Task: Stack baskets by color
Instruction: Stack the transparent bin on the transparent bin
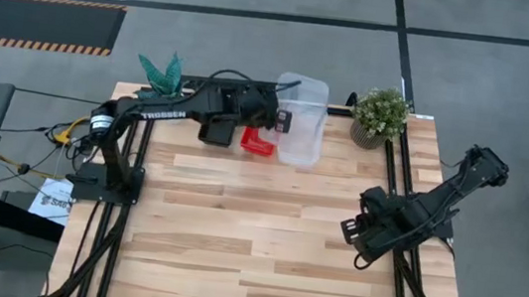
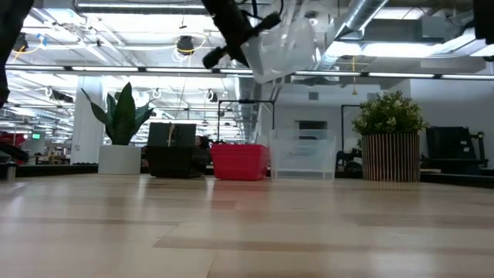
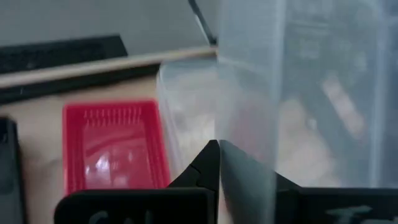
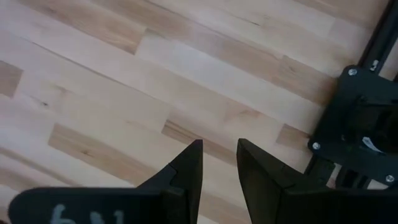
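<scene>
The robot's left gripper should release its clear basket, now high above the tabletop, inside the other clear basket (image 1: 306,135) (image 3: 233,134), next to the red basket.
My left gripper (image 1: 283,121) is at the table's far edge, shut on a clear basket (image 1: 308,102) that is high above the tabletop (image 2: 284,45). Three baskets rest on their bases in a row below it: a black basket (image 2: 171,150), a red basket (image 2: 239,161) and another clear basket (image 2: 302,158). The left wrist view shows the red basket's smooth base and perforated walls (image 3: 115,146) beside the clear basket on the table (image 3: 186,102). My right gripper (image 4: 219,162) hangs open over bare wood near the table's right side (image 1: 359,241). My left gripper pinches one wall of the clear basket (image 3: 235,134) between its two fingers, one finger on each face of the wall. The fingers slant down from the table's left. The basket is lifted clear of the table and sits tilted beyond the fingertips.
A spiky green plant in a white pot (image 2: 121,127) stands at the far left and a bushy plant in a slatted pot (image 2: 390,135) at the far right. The near and middle stretch of the wooden tabletop (image 1: 254,237) is bare.
</scene>
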`<state>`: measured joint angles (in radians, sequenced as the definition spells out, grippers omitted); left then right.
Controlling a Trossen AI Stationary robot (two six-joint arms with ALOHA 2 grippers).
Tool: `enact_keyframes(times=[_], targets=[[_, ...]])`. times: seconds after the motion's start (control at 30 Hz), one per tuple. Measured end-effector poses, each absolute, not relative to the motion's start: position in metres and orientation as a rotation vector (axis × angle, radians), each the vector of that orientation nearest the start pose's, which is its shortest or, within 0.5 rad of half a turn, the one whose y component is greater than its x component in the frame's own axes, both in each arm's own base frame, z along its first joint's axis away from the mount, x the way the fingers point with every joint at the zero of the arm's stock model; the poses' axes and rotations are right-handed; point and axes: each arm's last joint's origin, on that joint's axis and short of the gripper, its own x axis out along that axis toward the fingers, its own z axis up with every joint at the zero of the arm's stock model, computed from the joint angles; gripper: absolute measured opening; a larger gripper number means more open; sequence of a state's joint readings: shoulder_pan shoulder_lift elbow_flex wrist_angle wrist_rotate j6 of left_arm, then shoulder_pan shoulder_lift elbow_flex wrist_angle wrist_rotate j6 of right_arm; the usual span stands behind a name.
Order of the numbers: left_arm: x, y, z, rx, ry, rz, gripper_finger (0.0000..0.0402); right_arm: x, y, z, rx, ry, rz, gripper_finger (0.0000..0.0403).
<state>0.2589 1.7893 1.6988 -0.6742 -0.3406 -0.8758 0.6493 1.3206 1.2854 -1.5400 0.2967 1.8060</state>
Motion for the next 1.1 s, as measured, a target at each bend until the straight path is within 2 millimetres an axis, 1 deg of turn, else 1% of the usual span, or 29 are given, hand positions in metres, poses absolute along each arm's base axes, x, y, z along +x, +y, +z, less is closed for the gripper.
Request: enact_keyframes(times=[0.07,0.1,0.17,0.23,0.3,0.37,0.47,0.67,0.77,0.9,1.1], targets=[[0.382,0.12,0.33,-0.782,0.446,0.884,0.0,0.163,0.113,0.318,0.795,1.078,-0.937,0.0122],[0.381,0.124,0.327,-0.783,0.462,0.9,0.0,0.161,0.113,0.32,0.804,1.066,-0.933,0.0122],[0.387,0.13,0.321,-0.782,0.447,0.914,0.0,0.158,0.11,0.322,0.806,1.056,-0.932,0.0122],[0.391,0.131,0.313,-0.793,0.455,0.928,0.0,0.157,0.109,0.323,0.813,1.052,-0.928,0.0122],[0.402,0.132,0.306,-0.799,0.415,0.909,0.0,0.156,0.108,0.324,0.807,1.051,-0.935,0.0122],[0.409,0.132,0.295,-0.799,0.452,0.913,0.0,0.155,0.107,0.324,0.807,1.051,-0.934,0.0122],[0.422,0.135,0.287,-0.788,0.454,0.909,0.0,0.155,0.107,0.324,0.805,1.051,-0.936,0.0122],[0.44,0.142,0.268,-0.759,0.542,0.934,0.0,0.155,0.107,0.324,0.798,1.055,-0.935,0.0122],[0.449,0.146,0.264,-0.774,0.552,0.915,0.0,0.154,0.107,0.324,0.798,1.055,-0.933,0.0122],[0.454,0.148,0.259,-0.778,0.575,0.921,0.0,0.154,0.107,0.324,0.794,1.057,-0.936,0.0122],[0.447,0.155,0.257,-0.737,0.607,1.003,0.0,0.154,0.107,0.324,0.792,1.058,-0.934,0.0122]])
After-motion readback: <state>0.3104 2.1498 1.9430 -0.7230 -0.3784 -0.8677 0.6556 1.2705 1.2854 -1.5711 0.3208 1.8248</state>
